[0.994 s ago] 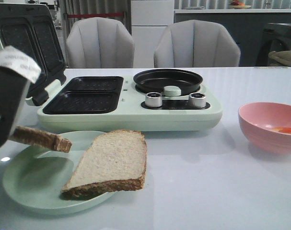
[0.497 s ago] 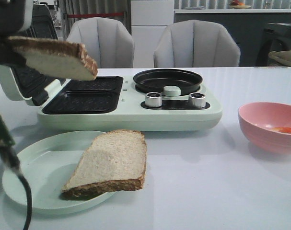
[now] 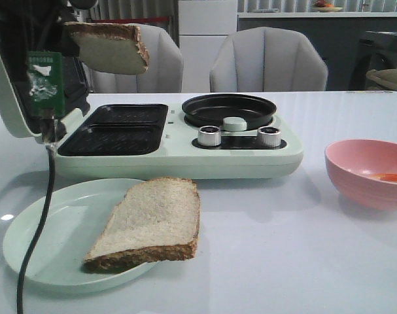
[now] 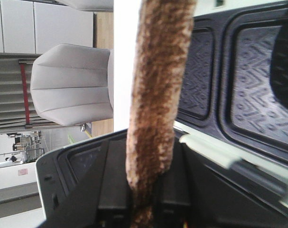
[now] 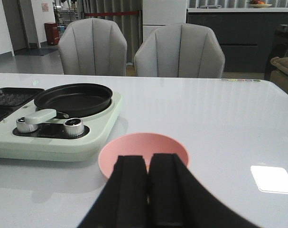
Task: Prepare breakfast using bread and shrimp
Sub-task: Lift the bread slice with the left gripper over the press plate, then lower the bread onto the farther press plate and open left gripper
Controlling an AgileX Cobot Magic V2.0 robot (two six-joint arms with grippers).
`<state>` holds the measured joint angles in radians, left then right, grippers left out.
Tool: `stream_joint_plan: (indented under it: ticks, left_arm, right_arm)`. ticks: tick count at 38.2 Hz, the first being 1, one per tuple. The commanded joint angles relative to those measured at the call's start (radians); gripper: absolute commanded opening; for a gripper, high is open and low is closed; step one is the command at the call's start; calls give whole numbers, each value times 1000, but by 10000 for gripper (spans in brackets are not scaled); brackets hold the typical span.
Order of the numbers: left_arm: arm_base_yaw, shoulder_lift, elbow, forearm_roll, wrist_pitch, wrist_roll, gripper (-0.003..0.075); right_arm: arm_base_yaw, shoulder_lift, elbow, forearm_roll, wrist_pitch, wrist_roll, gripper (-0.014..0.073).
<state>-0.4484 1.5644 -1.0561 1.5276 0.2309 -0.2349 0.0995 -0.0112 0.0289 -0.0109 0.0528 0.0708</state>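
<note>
The slice of bread will go down on the sandwich maker's rear dark plate [image 3: 137, 107] [image 4: 195, 71] from my left gripper.
One slice of bread [image 3: 110, 47] hangs high at the back left, above the sandwich maker's dark plates [image 3: 113, 131], with my left gripper [image 3: 61, 36] shut on it. In the left wrist view its brown crust [image 4: 155, 95] runs edge-on between the fingers. The other bread slice [image 3: 155, 219] lies on the pale green plate [image 3: 48, 242]. The shrimp [image 3: 386, 176] sits in the pink bowl [image 3: 368, 170] at the right. My right gripper [image 5: 147, 164] is shut and empty, just before the pink bowl [image 5: 144, 145].
The green breakfast machine [image 3: 178, 154] has an upright open lid [image 3: 15, 85], a round black pan [image 3: 229, 108] and two knobs [image 3: 210, 136]. A black cable [image 3: 34, 242] hangs over the plate. Two grey chairs [image 3: 267, 62] stand behind the table.
My left gripper has lifted the bread slice from just over the plate up and to the right, above the sandwich plates. The other slice and the bowl have not moved.
</note>
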Motion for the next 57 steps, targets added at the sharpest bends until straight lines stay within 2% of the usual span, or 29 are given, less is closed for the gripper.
stream_joint_plan:
  ticks: [1,10,18,27,39,44,49,57]
  left_arm:
    - [40,46,-124,32,-37,-17,113]
    - [101,225,-318,47,-74,-17,113]
    - [115,338,-389,47,-114,-17,113]
    - [118,421,-377,47,-105,-42,113]
    - [118,428,-328,30,-90,-103,113]
    - [119,428,-328,18,-125,-116,120]
    - [119,428,-328,-32,-167,-116,199]
    - [119,427,-328,-114,-189,-116,465]
  right_arm:
    - [-5,-19,-6,-11,-85,1,143]
    - [-5,-19,-6,-11,-85,1,143]
    - [-5,-19,-6,-11,-85,1,143]
    - [-5,-19,-6,-11,-85,1,143]
    - [-5,-19,-6,-11,-85,1,143]
    - [-5,-19,-6,-11,-85,1,143]
    - [-5,-19,-6,-11,-85,1,143]
    - [-5,-19,-6,-11,-85,1,143]
